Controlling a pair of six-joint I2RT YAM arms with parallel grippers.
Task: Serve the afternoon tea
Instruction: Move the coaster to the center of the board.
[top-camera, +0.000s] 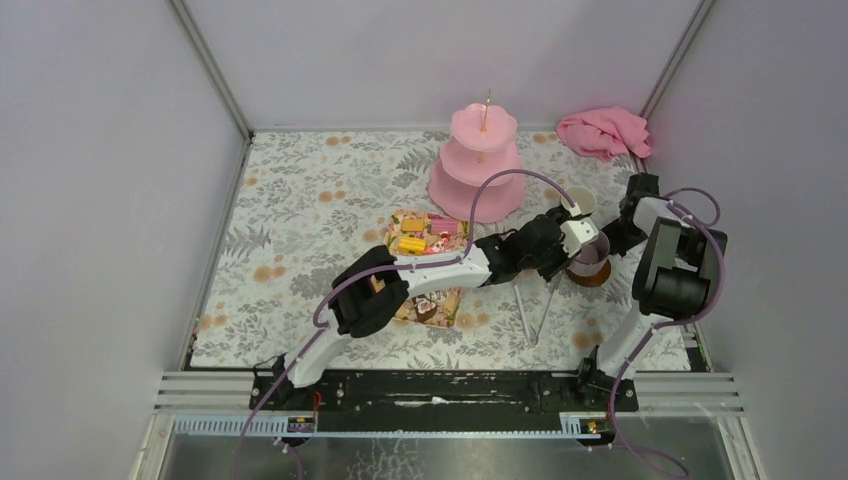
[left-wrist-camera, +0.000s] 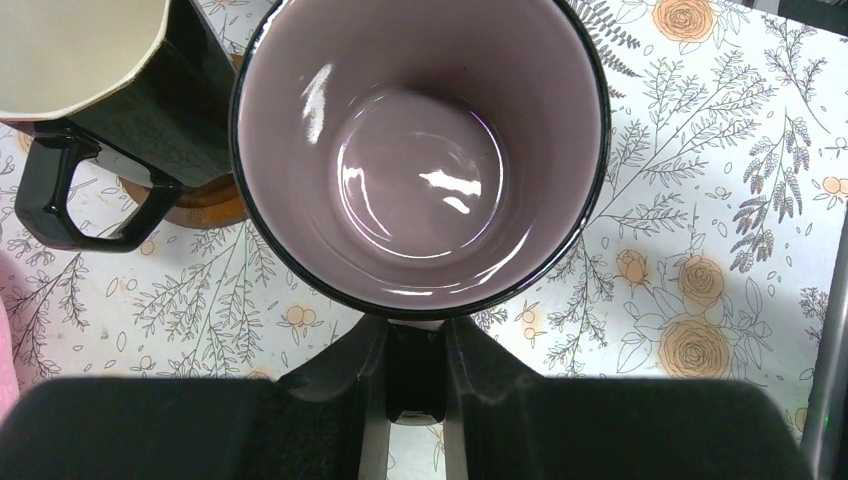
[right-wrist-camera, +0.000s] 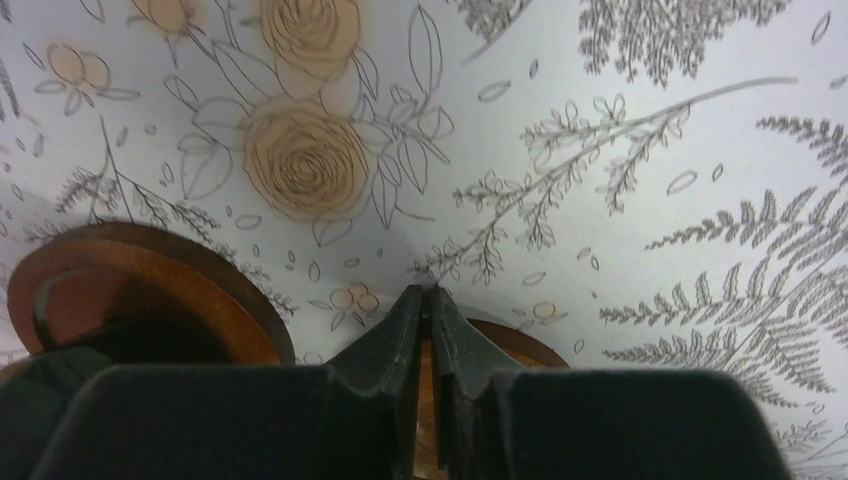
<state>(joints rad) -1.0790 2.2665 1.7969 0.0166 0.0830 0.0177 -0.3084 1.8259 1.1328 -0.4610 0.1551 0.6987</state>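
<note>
The robot's left gripper will release the grey mug, now held over a wooden coaster, on the wooden coaster (top-camera: 594, 271) beside the thin metal rods.
My left gripper (left-wrist-camera: 415, 330) is shut on the handle of the grey mug (left-wrist-camera: 420, 150), which has a glossy purple-grey inside and a black rim; in the top view the gripper (top-camera: 563, 243) holds the mug (top-camera: 592, 252) over a wooden coaster (top-camera: 590, 279). The black mug (left-wrist-camera: 90, 60), cream inside, stands on another coaster (left-wrist-camera: 200, 205) just beyond it. My right gripper (right-wrist-camera: 427, 292) is shut and empty, low over a coaster (right-wrist-camera: 520, 340), right of the mugs (top-camera: 615, 236). The toy cakes (top-camera: 425, 235) lie on the floral tray. The pink three-tier stand (top-camera: 480, 165) is empty.
The floral tray (top-camera: 448, 318) lies partly under my left arm. A pink cloth (top-camera: 603, 132) sits in the far right corner. A pair of metal tongs lies open near the front, in front of the mugs. A second coaster (right-wrist-camera: 150, 290) shows left of my right fingers.
</note>
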